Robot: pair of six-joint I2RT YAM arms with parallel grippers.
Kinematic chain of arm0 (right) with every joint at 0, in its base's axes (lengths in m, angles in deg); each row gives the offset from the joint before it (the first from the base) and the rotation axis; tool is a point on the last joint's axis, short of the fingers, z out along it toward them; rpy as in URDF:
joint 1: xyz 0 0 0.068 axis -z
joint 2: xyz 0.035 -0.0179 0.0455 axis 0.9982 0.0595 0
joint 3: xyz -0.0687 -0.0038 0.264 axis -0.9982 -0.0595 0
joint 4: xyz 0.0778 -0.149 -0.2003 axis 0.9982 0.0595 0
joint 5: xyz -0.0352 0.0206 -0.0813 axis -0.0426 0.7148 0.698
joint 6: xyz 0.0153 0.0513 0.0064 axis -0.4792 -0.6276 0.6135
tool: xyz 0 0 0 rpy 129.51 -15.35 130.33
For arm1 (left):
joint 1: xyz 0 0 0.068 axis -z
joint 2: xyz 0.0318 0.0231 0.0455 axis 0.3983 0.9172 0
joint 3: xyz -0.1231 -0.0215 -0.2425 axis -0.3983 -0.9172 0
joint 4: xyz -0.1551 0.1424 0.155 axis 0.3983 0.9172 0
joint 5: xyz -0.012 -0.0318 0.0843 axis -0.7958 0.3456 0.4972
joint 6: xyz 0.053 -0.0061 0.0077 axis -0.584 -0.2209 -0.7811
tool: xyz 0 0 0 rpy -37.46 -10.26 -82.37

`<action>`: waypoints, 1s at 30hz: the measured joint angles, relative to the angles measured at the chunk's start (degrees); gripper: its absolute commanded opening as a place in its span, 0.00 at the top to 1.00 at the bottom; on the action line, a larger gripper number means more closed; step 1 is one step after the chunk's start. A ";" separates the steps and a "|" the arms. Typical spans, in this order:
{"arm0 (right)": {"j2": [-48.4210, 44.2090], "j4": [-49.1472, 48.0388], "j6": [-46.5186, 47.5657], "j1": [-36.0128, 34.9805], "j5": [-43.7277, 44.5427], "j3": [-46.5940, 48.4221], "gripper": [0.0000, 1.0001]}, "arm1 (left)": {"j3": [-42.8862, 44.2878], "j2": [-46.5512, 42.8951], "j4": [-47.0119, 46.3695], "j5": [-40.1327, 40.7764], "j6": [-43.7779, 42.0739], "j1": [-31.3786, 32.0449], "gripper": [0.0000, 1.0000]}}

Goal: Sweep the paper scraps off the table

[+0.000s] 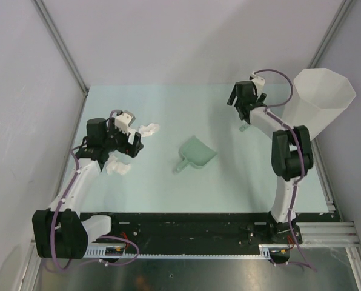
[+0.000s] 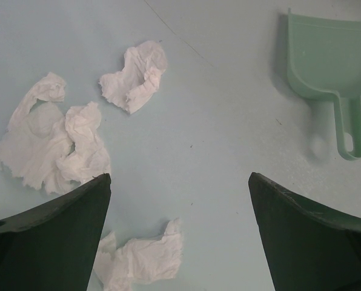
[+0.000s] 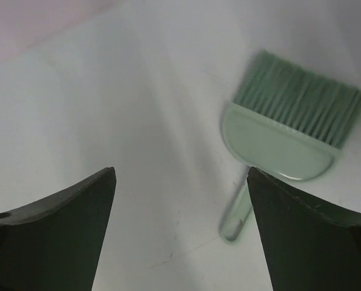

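Observation:
The middle of the green brush's handle (image 1: 245,126) (image 3: 240,203) is the next place for my right gripper to go to and close on, so that the bristles stay free for sweeping.
Several crumpled white paper scraps lie on the left of the pale green table (image 1: 168,194): one (image 1: 149,128) beside my left gripper (image 1: 131,140) and another (image 1: 117,167) below it. The left wrist view shows three scraps (image 2: 135,76) (image 2: 53,142) (image 2: 141,260) under my left gripper (image 2: 179,177), which is open, empty and above them. The green dustpan (image 1: 195,154) lies mid-table and also shows in the left wrist view (image 2: 329,60). My right gripper (image 1: 244,114) is open and empty, hovering just left of a green brush (image 3: 283,133).
A tall white faceted bin (image 1: 320,100) stands at the far right by the right arm. Grey walls surround the table, and a black rail (image 1: 198,227) runs along its near edge.

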 measured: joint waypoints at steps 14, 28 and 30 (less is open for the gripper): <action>18.67 30.53 -17.75 3.52 5.79 17.16 0.12 | -0.85 0.00 0.07 -0.50 0.00 0.00 0.01; 13.97 22.64 -6.05 5.05 -11.23 9.53 1.00 | -0.85 0.00 0.46 -0.50 0.00 0.00 0.01; 13.03 22.16 -2.56 3.02 -13.92 8.35 1.00 | -0.85 0.00 0.68 -0.57 0.00 0.00 0.01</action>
